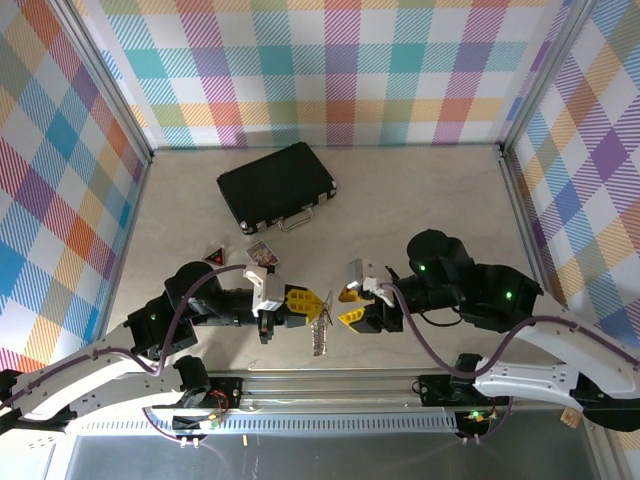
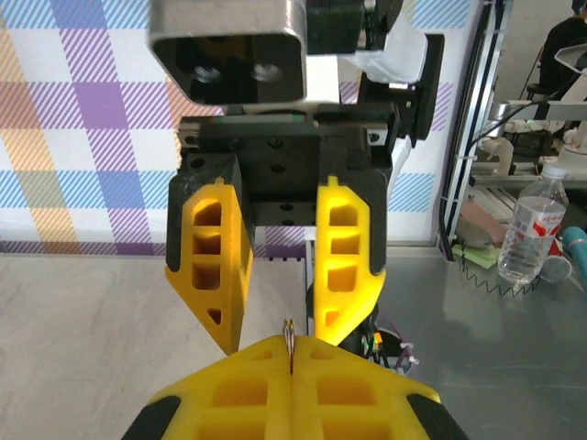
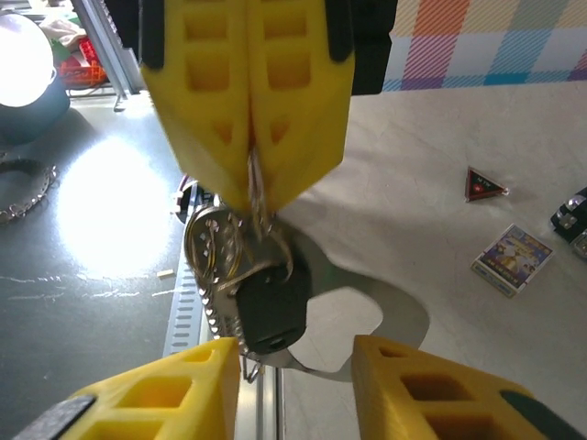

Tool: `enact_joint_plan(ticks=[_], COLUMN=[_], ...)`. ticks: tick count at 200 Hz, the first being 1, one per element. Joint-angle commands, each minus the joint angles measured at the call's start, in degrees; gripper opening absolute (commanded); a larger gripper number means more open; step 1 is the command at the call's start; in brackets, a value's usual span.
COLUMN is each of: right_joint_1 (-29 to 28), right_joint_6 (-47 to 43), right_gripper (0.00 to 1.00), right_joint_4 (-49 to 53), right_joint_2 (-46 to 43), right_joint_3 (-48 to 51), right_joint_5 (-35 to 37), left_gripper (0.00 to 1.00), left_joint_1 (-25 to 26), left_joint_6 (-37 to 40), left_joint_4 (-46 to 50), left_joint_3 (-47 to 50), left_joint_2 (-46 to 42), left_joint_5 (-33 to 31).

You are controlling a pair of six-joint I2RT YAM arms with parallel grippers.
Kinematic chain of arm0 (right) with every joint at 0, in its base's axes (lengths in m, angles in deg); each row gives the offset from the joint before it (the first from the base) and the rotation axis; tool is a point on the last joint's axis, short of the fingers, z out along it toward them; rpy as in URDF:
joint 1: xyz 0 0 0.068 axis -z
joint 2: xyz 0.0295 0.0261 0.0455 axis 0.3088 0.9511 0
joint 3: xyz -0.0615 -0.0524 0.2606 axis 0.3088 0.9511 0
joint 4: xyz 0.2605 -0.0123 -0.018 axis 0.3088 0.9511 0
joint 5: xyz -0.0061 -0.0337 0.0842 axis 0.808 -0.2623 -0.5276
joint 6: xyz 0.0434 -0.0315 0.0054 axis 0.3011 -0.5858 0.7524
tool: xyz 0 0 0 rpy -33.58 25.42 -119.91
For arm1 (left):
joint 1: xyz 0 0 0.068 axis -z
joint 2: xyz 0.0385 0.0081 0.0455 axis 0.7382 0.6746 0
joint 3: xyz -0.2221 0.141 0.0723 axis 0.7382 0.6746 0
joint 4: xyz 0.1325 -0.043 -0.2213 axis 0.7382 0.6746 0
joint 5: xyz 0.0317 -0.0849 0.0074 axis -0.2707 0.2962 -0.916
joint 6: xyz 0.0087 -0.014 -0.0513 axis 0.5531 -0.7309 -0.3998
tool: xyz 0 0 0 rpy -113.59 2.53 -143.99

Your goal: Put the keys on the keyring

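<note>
The black key head hangs beyond the open fingers of my right gripper. Next, I move that gripper in and pinch that head (image 3: 272, 310) before my left gripper opens.
My left gripper (image 1: 305, 303) is shut on the keyring (image 3: 215, 243), whose thin metal edge pokes out between the fingertips (image 2: 290, 332). From the ring hangs a bunch: a black-headed key (image 3: 271, 307), a flat silver piece (image 3: 367, 316) and small silver keys (image 1: 320, 330), all held above the table's front edge. My right gripper (image 1: 349, 306) faces the left one from the right and stands open. Its yellow fingers (image 3: 165, 403) flank the hanging bunch from below, and the black key head sits just above the gap, close to one finger.
A black case (image 1: 277, 186) lies at the back of the table. A small printed card (image 1: 263, 253) and a red triangular tag (image 1: 213, 258) lie behind the left arm. The metal rail (image 1: 330, 385) runs along the near edge under the grippers.
</note>
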Motion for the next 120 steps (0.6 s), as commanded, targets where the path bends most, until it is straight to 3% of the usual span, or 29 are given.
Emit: enact_joint_plan(ticks=[1, 46, 120], right_joint_1=[-0.4, -0.5, -0.4], right_joint_6=[2.2, 4.5, 5.4], right_gripper=[0.42, 0.46, 0.40], right_joint_4=[-5.0, -10.8, -15.7], right_joint_2=[-1.7, -2.8, -3.0], right_joint_3=[2.5, 7.1, 10.0], right_joint_5=[-2.5, -4.2, -5.4], left_gripper=[0.00, 0.00, 0.00], left_joint_1=[0.3, 0.3, 0.4], left_joint_6=[-1.6, -3.2, -4.3], left_joint_4=[-6.1, -10.7, -12.6], left_joint_3=[1.1, 2.8, 3.1], left_joint_2=[-1.3, -2.1, -1.4], left_joint_5=[0.3, -0.2, -0.1])
